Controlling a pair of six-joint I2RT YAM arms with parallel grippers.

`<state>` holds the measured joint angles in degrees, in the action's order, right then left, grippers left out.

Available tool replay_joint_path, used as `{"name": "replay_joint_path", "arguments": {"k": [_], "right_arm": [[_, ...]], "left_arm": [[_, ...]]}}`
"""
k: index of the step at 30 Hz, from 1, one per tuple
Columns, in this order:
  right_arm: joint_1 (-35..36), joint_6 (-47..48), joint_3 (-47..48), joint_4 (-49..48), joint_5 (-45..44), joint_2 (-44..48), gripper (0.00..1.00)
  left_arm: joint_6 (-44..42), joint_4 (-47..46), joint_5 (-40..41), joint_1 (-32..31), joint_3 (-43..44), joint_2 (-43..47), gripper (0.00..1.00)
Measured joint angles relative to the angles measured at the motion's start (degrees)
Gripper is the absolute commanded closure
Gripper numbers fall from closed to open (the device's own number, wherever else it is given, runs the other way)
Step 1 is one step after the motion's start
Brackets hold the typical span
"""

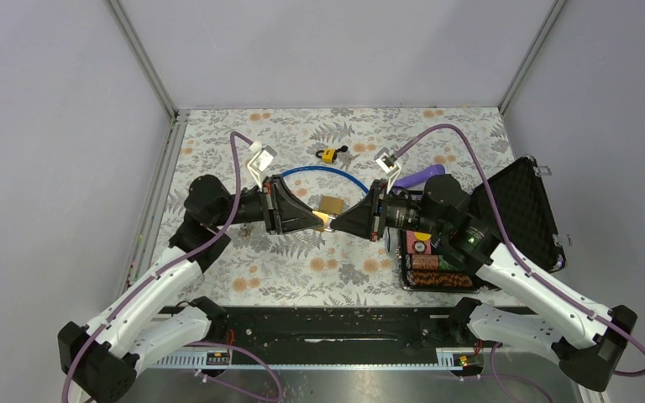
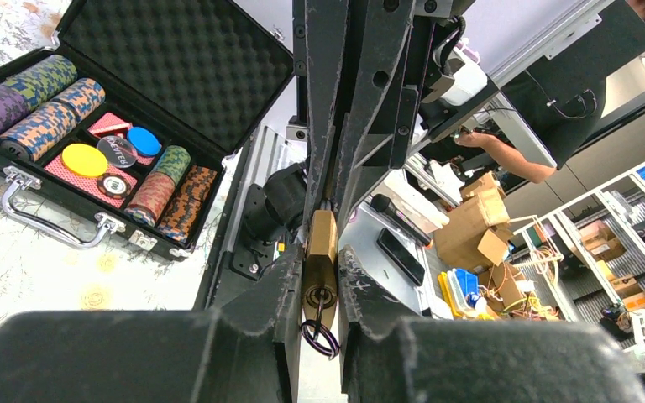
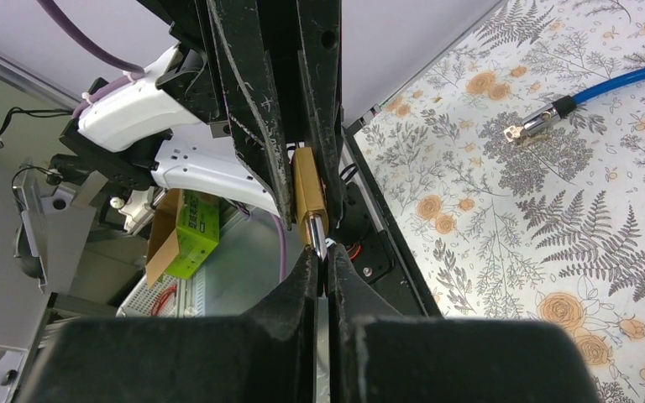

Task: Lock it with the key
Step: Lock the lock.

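The left gripper pinches the padlock's body, with the key deep among its fingers, so it should open, back away and pinch only the key (image 2: 320, 317) before pulling it out.
A brass padlock (image 2: 322, 239) hangs in mid-air over the floral table (image 1: 302, 269), pinched at its body by my left gripper (image 2: 322, 262), which is shut on it. A key (image 2: 320, 300) with a metal ring (image 2: 322, 337) sits in the keyhole at the end facing the left wrist camera. My right gripper (image 3: 320, 257) comes from the opposite side, shut on the silver shackle (image 3: 316, 232) that sticks out of the padlock (image 3: 306, 189). In the top view both grippers meet tip to tip at the padlock (image 1: 327, 220).
An open black case of poker chips (image 1: 516, 220) lies at the right, under the right arm. A blue cable (image 1: 319, 170), a small yellow padlock (image 1: 329, 154), a tan block (image 1: 332, 204) and a purple object (image 1: 424, 175) lie behind the grippers.
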<state>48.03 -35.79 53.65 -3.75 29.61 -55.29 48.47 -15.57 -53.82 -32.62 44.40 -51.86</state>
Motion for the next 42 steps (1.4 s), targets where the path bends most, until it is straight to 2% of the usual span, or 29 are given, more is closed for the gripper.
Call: {"name": "replay_joint_path", "arguments": {"k": [11,15,17,18,20,22,23,25,27,32,33,37,39,42], "right_arm": [[-1.38,-0.52,-0.15,1.7,0.02,-0.22,1.0],[-1.66,-0.13,-0.15,1.84,-0.26,-0.2,1.0],[-1.66,1.18,-0.15,2.62,-1.42,-0.07,1.0],[-1.66,1.92,-0.15,3.19,-1.99,0.04,1.0],[-1.66,4.33,0.11,4.96,-3.72,0.17,1.0],[-1.73,6.91,0.74,6.82,-5.09,0.0,1.0],[-1.97,8.15,1.09,7.39,-4.98,-0.15,1.0],[-2.23,10.82,2.08,8.63,-4.52,-1.18,1.0],[-3.17,13.92,2.14,11.15,-4.48,-2.12,1.0],[-4.22,22.62,3.41,20.74,-3.52,-2.45,1.0],[-4.22,24.55,4.24,22.62,-2.84,-2.64,1.0],[-4.22,29.68,6.36,26.43,-0.55,-3.13,1.0],[-4.22,31.34,7.1,27.82,0.22,-3.28,1.0],[-4.22,33.11,7.93,29.46,1.31,-3.34,1.0]], "left_arm": [[4.61,-9.86,1.38,-1.53,-3.56,-3.76,1.0],[4.72,-10.14,1.99,-1.55,-3.56,-4.11,1.0],[2.97,-7.19,2.89,-1.68,-2.47,-4.0,1.0],[1.7,-4.79,3.48,-1.79,-1.55,-3.98,0.97],[-1.51,1.05,4.9,-2.19,0.72,-4.0,0.79],[-4.09,5.4,5.95,-2.29,2.56,-3.78,0.46],[-5.18,7.61,6.86,-2.21,3.34,-3.82,0.34],[-7.15,9.97,7.15,-1.81,4.13,-4.11,0.21],[-8.68,11.96,7.21,-0.61,4.59,-4.13,0.13],[-13.46,14.75,7.52,1.55,5.42,-4.11,0.12],[-14.51,15.34,7.52,1.53,5.42,-4.13,0.14],[-17.18,16.26,7.1,1.53,5.35,-4.7,0.38],[-17.97,15.67,5.95,1.29,4.87,-5.35,0.4],[-19.08,15.45,5.22,-0.35,2.99,-5.6,0.38]]}}
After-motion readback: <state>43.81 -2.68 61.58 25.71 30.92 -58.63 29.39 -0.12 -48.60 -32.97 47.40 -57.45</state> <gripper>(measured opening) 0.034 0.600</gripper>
